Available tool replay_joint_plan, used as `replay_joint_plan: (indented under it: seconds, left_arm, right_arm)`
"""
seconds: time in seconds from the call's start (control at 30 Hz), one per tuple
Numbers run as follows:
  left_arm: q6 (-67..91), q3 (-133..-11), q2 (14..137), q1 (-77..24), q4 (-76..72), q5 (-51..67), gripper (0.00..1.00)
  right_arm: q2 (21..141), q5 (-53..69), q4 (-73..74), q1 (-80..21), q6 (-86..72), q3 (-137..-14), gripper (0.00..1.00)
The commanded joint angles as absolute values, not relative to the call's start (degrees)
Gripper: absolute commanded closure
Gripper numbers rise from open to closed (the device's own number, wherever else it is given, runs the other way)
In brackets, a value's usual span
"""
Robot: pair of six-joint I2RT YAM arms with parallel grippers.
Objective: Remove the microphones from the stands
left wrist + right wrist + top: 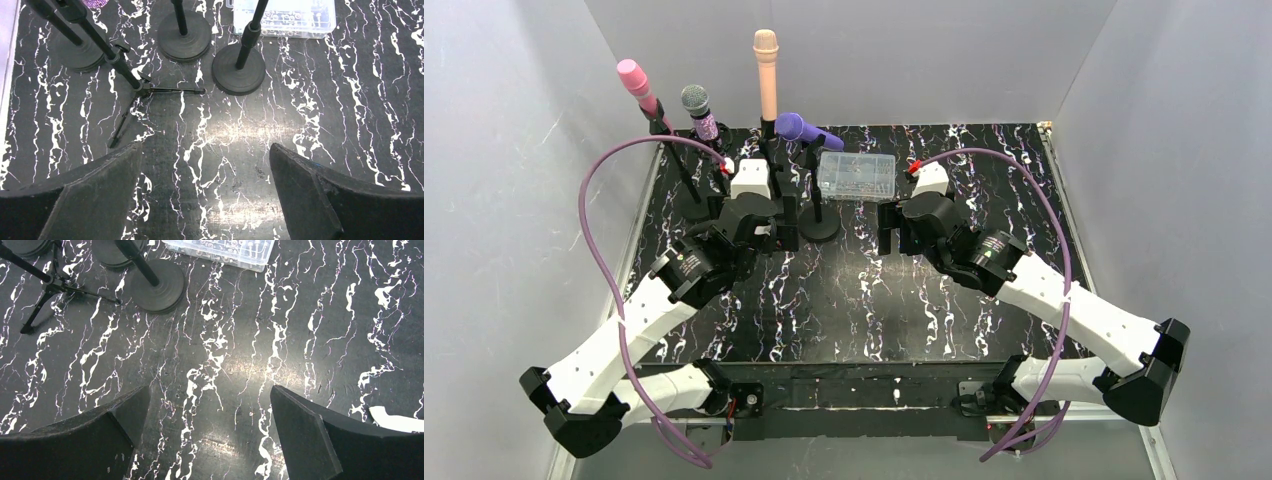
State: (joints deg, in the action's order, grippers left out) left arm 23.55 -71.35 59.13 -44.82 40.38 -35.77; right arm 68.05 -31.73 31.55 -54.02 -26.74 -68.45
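Note:
Next, I move my left gripper to the purple microphone and close it on its body (pixel 808 131) behind the microphone's head.
Several microphones stand on stands at the back of the table: a pink one (pixel 634 78), a grey-headed one (pixel 696 103), a tall peach one (pixel 766 70) and a purple one (pixel 804 130) lying tilted on its stand. My left gripper (pixel 776 236) hangs open just in front of these stands, holding nothing. In the left wrist view my left gripper (pixel 206 150) is over bare table, with a round stand base (pixel 239 75) and a tripod stand (pixel 142 90) ahead. My right gripper (pixel 892 230) is open and empty right of the stands; my right gripper (pixel 210 392) shows only table between its fingers.
A clear plastic box (pixel 857 175) of small parts sits at the back centre, behind the purple microphone's round base (pixel 157 290). Grey walls close in the black marbled table (pixel 854 300) on three sides. A white patch (pixel 395 420) lies at the right in the right wrist view.

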Motion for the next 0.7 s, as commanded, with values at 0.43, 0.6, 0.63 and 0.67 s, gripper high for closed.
replay_joint_plan:
  seconds: [0.43, 0.6, 0.63, 0.67]
  left_arm:
    - [16.31, -69.45, 58.39, -44.65, 34.97, -36.95, 0.01]
    - [7.63, -65.13, 56.90, -44.06, 20.37, -31.36, 0.01]
    - [6.51, -65.13, 57.39, -43.53, 18.87, -30.80, 0.01]
    - [5.70, -65.00, 57.92, -42.79, 17.16, -29.93, 0.01]
  right_arm:
    - [67.41, -31.85, 29.53, -54.03, -25.23, -68.56, 0.00]
    - [67.25, -30.97, 29.00, -54.05, -24.82, -68.22, 0.00]
    - [67.17, -30.80, 28.86, -54.05, -24.69, -68.16, 0.00]
    - [67.11, -30.65, 28.85, -54.05, -24.52, -68.20, 0.00]
